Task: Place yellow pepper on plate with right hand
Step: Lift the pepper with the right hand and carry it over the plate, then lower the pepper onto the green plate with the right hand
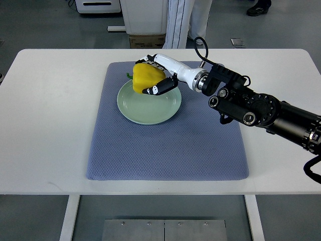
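My right gripper has the yellow pepper, now at the plate's far rim. It will let go of it on the middle of the pale green plate [153, 102].
The yellow pepper [145, 76] is held in my right hand [156, 75], whose fingers [161, 86] curl around it. The pepper sits at the far rim of the pale green plate [149, 106], just above or touching it; I cannot tell which. The plate lies on a blue-grey mat [165, 145] on the white table. My right arm [261, 108] comes in from the right edge. The left arm is not in view.
The white table [45, 120] has bare surface left and right of the mat. Beyond the far edge stand a cardboard box [146, 40], white furniture and a person's legs [188, 22].
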You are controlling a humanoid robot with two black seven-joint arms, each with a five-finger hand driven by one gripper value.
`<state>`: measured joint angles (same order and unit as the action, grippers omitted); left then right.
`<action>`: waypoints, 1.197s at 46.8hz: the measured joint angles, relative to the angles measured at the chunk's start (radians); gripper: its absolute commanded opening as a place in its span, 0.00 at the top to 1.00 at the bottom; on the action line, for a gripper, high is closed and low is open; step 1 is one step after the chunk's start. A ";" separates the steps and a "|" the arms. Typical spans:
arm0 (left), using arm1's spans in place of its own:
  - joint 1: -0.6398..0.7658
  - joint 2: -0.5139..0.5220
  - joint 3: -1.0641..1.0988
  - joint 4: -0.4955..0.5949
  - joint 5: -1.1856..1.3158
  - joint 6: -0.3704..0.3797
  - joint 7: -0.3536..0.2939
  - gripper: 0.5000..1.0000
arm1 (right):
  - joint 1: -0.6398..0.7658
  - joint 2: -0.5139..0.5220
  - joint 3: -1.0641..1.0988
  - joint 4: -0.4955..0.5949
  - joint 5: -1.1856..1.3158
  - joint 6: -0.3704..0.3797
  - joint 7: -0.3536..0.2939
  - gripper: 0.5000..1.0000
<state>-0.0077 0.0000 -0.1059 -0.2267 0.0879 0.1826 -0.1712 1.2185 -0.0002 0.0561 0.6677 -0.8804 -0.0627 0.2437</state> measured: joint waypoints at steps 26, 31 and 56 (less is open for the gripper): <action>0.000 0.000 0.000 0.001 0.000 0.000 0.000 0.00 | 0.002 0.000 -0.072 0.023 0.006 0.001 -0.009 1.00; 0.000 0.000 0.000 0.001 0.000 0.000 0.000 0.00 | -0.005 0.000 -0.089 0.030 0.006 0.001 -0.009 1.00; 0.000 0.000 0.000 0.001 0.000 0.000 0.000 0.00 | -0.041 0.000 -0.109 0.029 0.015 0.000 -0.010 0.33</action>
<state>-0.0077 0.0000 -0.1058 -0.2260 0.0876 0.1824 -0.1710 1.1774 0.0000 -0.0531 0.6965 -0.8649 -0.0632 0.2341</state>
